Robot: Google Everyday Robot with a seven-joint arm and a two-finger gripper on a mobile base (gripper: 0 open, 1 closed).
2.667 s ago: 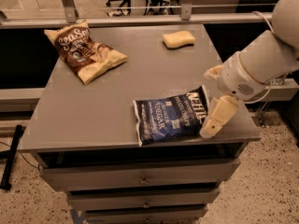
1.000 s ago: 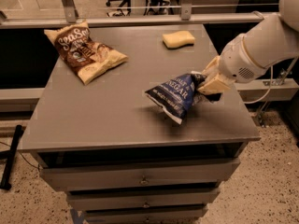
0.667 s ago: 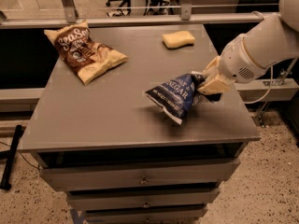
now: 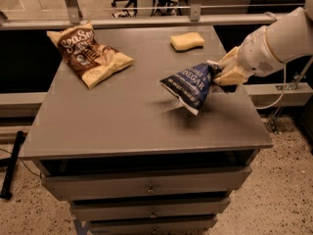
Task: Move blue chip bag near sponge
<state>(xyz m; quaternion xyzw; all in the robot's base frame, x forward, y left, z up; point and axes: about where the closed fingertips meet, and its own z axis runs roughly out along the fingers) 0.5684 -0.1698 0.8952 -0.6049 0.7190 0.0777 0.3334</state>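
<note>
The blue chip bag, hanging tilted just above the table, will go from my gripper down onto the grey table (image 4: 192,52), where I should set it close against the sponge's near side.
The blue chip bag (image 4: 190,85) is dark navy with white lettering and hangs tilted just above the right part of the grey table (image 4: 122,126). My gripper (image 4: 221,73) is shut on the bag's right sealed edge, reaching in from the right. The sponge (image 4: 187,41), a small pale yellow block, lies at the back of the table, a short way behind and slightly left of the bag.
A brown-and-cream SeaSalt chip bag (image 4: 88,54) lies at the table's back left. A metal rail (image 4: 146,20) runs behind the table. Drawers (image 4: 146,187) sit under the tabletop. The table's right edge is close to my arm (image 4: 279,43).
Since 2.7 s ago the blue bag was picked up off the table's front right and carried up and back toward the sponge. It has shifted slightly further back in the last second.
</note>
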